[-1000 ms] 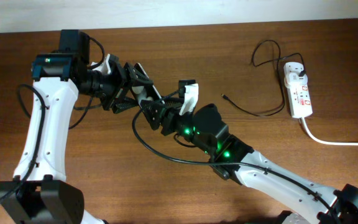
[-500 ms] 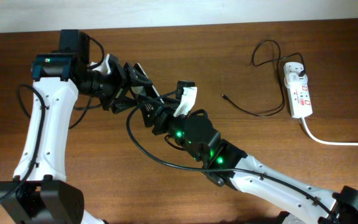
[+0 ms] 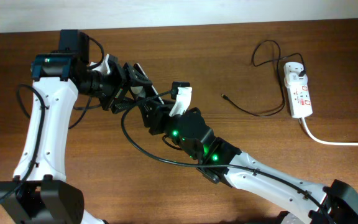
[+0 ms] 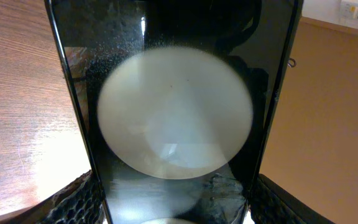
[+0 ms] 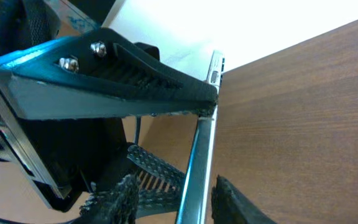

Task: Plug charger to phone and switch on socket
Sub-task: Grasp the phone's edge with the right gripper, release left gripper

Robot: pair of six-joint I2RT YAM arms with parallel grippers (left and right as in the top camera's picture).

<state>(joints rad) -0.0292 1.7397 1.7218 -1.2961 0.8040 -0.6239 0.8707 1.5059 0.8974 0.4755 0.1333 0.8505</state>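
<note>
The phone's width is spanned by my left gripper, so my left gripper should keep hold of the phone while my right gripper closes and takes its thin edge (image 5: 204,143).
My left gripper (image 3: 128,84) is shut on the phone (image 3: 145,82), a flat black smartphone held off the table. In the left wrist view the phone (image 4: 176,112) fills the frame between both fingers (image 4: 176,208), with a white round spot on its glass. My right gripper (image 3: 155,112) is open and straddles the phone's thin edge (image 5: 201,155); its fingers (image 5: 173,199) sit on either side. The charger's black connector tip (image 3: 224,96) lies on the table, and its thin cable runs to a white adapter (image 3: 294,71) in the socket (image 3: 300,93), a white power strip at the right.
The strip's thick white cord (image 3: 337,142) runs off to the right edge. Black arm cables (image 3: 148,149) loop over the wooden table (image 3: 241,56) below the grippers. The table's far edge meets a pale wall.
My right arm has moved left towards the phone, so its fingers now sit around the phone's edge. The left arm, the phone, the charger and the socket have stayed put.
</note>
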